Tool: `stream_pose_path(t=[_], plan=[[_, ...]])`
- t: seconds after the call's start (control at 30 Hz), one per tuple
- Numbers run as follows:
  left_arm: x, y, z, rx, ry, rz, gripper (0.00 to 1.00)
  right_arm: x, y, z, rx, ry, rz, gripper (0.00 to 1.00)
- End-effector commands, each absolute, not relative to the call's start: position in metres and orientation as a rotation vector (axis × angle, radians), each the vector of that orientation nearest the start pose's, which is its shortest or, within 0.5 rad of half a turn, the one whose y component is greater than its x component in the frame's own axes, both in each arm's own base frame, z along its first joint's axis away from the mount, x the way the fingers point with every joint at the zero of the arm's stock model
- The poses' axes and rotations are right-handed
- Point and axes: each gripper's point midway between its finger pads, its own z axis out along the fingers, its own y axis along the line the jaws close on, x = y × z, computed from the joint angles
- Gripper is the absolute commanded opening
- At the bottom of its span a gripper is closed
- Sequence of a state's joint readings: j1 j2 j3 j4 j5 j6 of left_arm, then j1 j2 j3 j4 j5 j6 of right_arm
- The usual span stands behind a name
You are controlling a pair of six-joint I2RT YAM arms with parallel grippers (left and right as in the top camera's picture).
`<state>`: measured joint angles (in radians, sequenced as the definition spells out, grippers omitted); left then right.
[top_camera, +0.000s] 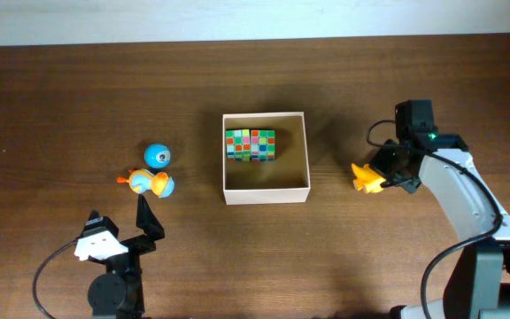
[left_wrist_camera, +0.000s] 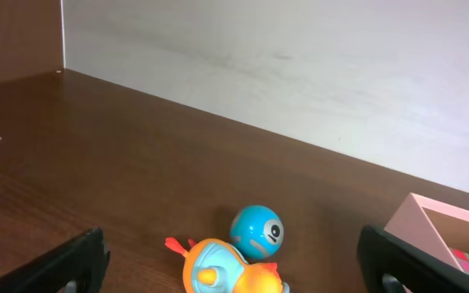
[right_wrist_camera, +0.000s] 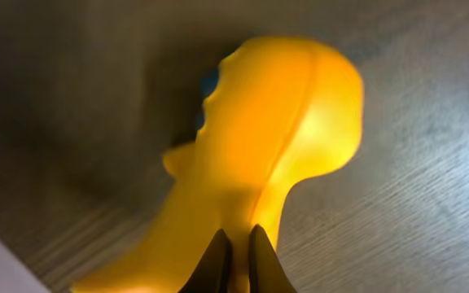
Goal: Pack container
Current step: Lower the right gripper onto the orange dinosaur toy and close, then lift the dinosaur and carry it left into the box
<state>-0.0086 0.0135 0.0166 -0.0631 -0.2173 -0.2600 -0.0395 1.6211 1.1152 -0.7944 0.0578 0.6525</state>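
Next, I let go of the yellow toy with my right gripper so that it rests on the container's bottom in front of the multicoloured block toy (top_camera: pixel 254 175). The yellow toy is now just above the table.
The container (top_camera: pixel 266 191), a shallow white-walled box with a tan floor, stands mid-table with a multicoloured block toy (top_camera: pixel 250 144) inside, near its back wall. To its right, my right gripper (top_camera: pixel 381 174) is shut on a yellow toy (top_camera: pixel 367 178) just above the table. In the right wrist view the fingertips (right_wrist_camera: pixel 236 241) pinch a thin part of the yellow toy (right_wrist_camera: pixel 275 130). My left gripper (top_camera: pixel 120 221) is open at the front left, just short of an orange-and-blue duck toy (top_camera: pixel 151 183) and a blue ball (top_camera: pixel 157 156).
In the left wrist view the duck toy (left_wrist_camera: pixel 226 268) and blue ball (left_wrist_camera: pixel 256 231) lie between my wide-spread fingers (left_wrist_camera: pixel 72 264). The container's corner (left_wrist_camera: pixel 430 218) shows at the right. A pale wall (left_wrist_camera: pixel 300 81) runs along the table's far edge.
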Motion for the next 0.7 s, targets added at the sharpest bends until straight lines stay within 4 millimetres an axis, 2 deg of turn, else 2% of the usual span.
stream_pose_path(t=[0.0, 0.17, 0.2, 0.37, 0.57, 0.67], plan=[[0.242, 0.037, 0.162, -0.365, 1.585, -0.009, 0.99, 0.363, -0.025, 0.118, 0.842, 2.617, 0.076, 0.04], [0.242, 0.037, 0.162, -0.365, 1.585, -0.008, 0.99, 0.373, -0.021, 0.146, 0.760, 2.586, 0.117, 0.04], [0.242, 0.037, 0.162, -0.365, 1.585, -0.009, 0.99, 0.379, -0.010, 0.162, 0.661, 2.584, 0.197, 0.04], [0.242, 0.037, 0.162, -0.365, 1.585, -0.009, 0.99, 0.388, 0.029, 0.204, 0.366, 2.575, 0.456, 0.04], [0.242, 0.037, 0.162, -0.365, 1.585, -0.009, 0.99, 0.378, 0.072, 0.256, 0.108, 2.522, 0.733, 0.04], [0.242, 0.037, 0.162, -0.365, 1.585, -0.009, 0.99, 0.370, 0.093, 0.272, -0.016, 2.500, 0.807, 0.04]])
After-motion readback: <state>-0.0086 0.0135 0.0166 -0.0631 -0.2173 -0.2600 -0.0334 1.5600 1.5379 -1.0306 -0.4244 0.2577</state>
